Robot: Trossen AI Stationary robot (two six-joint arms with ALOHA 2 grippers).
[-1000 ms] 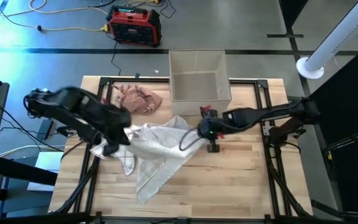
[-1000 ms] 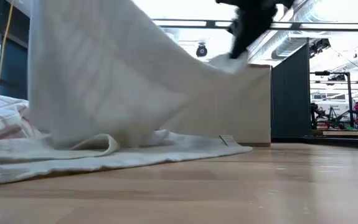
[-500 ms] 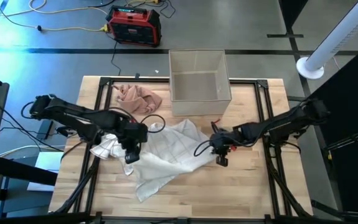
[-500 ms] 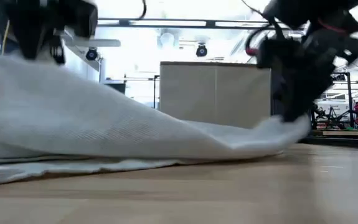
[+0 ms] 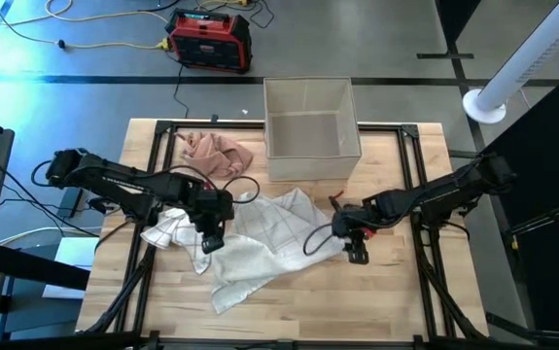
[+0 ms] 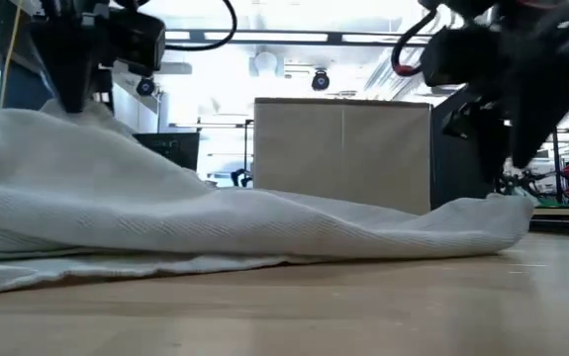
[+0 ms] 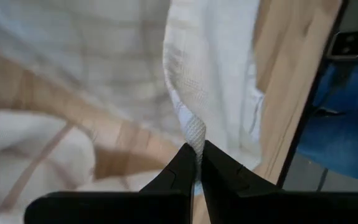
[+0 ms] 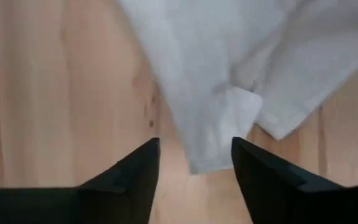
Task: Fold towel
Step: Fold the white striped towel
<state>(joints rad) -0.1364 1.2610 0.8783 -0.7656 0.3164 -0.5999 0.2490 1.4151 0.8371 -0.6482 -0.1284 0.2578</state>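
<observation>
The white towel is crumpled up between my grippers. Next, my right gripper pinches its loose corner [image 8: 210, 152] and lifts along with my left gripper to spread the towel out before folding it.
The white towel [image 5: 260, 243], faintly checked, lies crumpled across the middle of the table. Its left part rises to a peak at my left gripper [image 5: 211, 238], which is shut on it. In the low view the cloth slopes down from that peak [image 6: 76, 117] to its right end [image 6: 502, 213] on the wood. My right gripper [image 5: 355, 255] stands open just above that right end. In the right wrist view [image 8: 194, 163] the towel's corner [image 8: 219, 140] lies on the table between the two fingers, apart from them. My left gripper pinches a narrow raised fold of the towel [image 7: 195, 132] between its two fingertips, coming from above and pointing down. The cloth at the fold is lifted a little off the table and falls away slack on both sides, the rest lying on the wood.
A pink cloth [image 5: 216, 153] lies at the far left, and a box [image 5: 310, 122] with pale walls stands at the far middle. Another white cloth with brown stripes [image 5: 167, 228] lies bunched left of the towel. Bare wood shows along the near edge and right side.
Both grippers have come down, the right also moving toward the near edge. The towel, held high and draped a second ago, has sunk and now lies low across the table. My right gripper has opened and let go of the towel's right corner, which rests on the wood.
</observation>
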